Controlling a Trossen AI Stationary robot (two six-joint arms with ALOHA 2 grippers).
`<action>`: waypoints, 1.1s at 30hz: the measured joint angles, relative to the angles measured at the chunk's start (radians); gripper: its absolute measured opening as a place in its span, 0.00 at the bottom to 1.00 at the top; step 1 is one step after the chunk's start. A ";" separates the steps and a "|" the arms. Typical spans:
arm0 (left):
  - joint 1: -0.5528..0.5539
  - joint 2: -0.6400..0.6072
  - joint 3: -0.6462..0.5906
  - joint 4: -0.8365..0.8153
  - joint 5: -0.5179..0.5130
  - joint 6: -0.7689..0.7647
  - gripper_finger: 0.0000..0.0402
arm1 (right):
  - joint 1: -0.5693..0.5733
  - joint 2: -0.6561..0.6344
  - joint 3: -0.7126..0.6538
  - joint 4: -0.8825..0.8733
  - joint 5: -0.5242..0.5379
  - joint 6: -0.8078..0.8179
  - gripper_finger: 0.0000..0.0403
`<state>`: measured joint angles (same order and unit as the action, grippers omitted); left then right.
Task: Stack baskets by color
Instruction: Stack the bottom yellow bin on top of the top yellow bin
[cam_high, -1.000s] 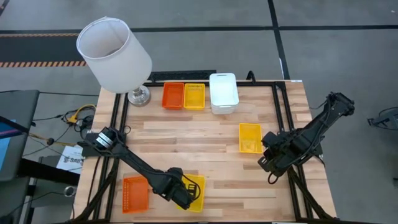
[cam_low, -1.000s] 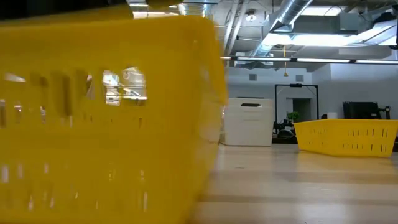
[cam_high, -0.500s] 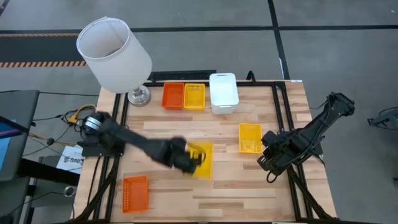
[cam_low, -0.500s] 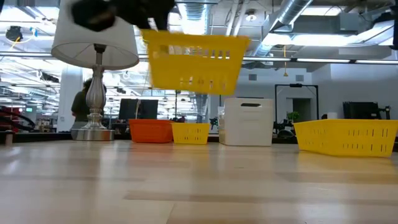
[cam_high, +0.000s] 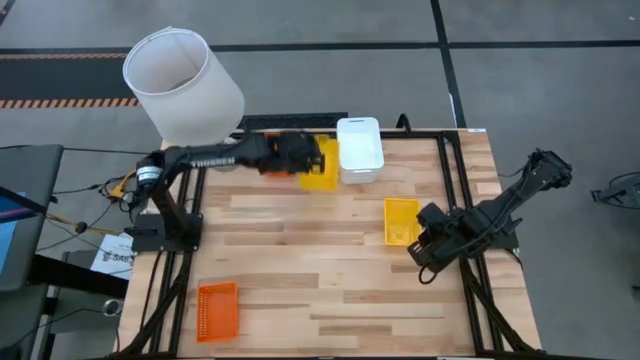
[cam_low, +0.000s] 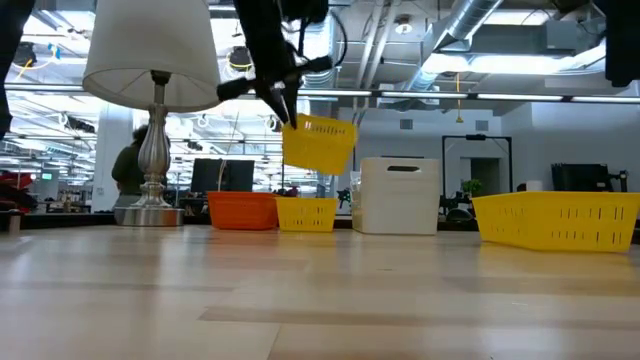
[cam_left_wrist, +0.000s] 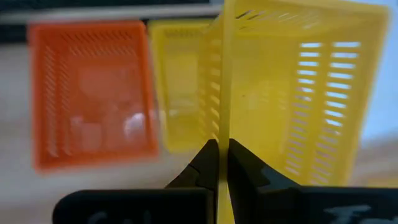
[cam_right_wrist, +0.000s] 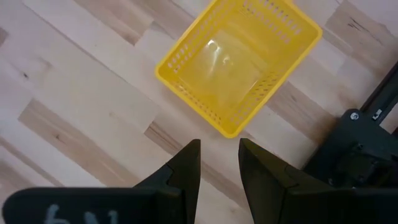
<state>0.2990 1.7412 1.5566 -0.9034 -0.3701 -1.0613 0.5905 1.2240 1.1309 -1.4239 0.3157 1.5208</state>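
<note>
The robot's left gripper should release its yellow basket inside the yellow basket (cam_high: 320, 159) (cam_left_wrist: 194, 87) between the orange and white baskets.
My left gripper (cam_high: 303, 155) is shut on a yellow basket (cam_low: 318, 143) and holds it in the air over the far row. In that row an orange basket (cam_left_wrist: 90, 93), another yellow basket (cam_low: 306, 213) and a white basket (cam_high: 360, 148) rest on the table. A third yellow basket (cam_right_wrist: 239, 62) lies on its bottom at the right. My right gripper (cam_right_wrist: 219, 152) hovers just short of it, open, with nothing between its fingers. One more orange basket (cam_high: 218, 308) lies at the near left. My left gripper pinches one wall of the yellow basket (cam_left_wrist: 222, 134) between its two fingers, one finger inside the basket and one outside. The fingers slant down from the table's left. The basket hangs tilted beside the fingers, lifted clear of the baskets under it.
A table lamp with a big white shade (cam_high: 185, 85) stands at the far left corner, close to the left arm. Bare wood (cam_high: 300, 250) spreads over the middle of the table. A dark frame runs along the table's edges.
My left gripper has carried the yellow basket from the near edge, up and across to the far row. It has swung round on the way. The basket is lifted clear and now hangs tilted over the far orange and yellow baskets. My right gripper has moved a little to the left.
</note>
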 joint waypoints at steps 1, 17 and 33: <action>0.031 0.000 0.000 0.004 0.006 0.027 0.00 | -0.006 0.000 0.000 0.000 0.000 0.000 0.33; 0.229 0.058 -0.003 0.126 0.081 0.253 0.00 | -0.096 0.000 0.000 0.030 -0.001 -0.001 0.33; 0.224 0.170 -0.005 0.155 0.161 0.228 0.00 | -0.106 0.000 0.000 0.048 -0.007 -0.011 0.33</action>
<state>0.5234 1.9111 1.5520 -0.7481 -0.2096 -0.8329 0.4843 1.2243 1.1313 -1.3755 0.3084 1.5094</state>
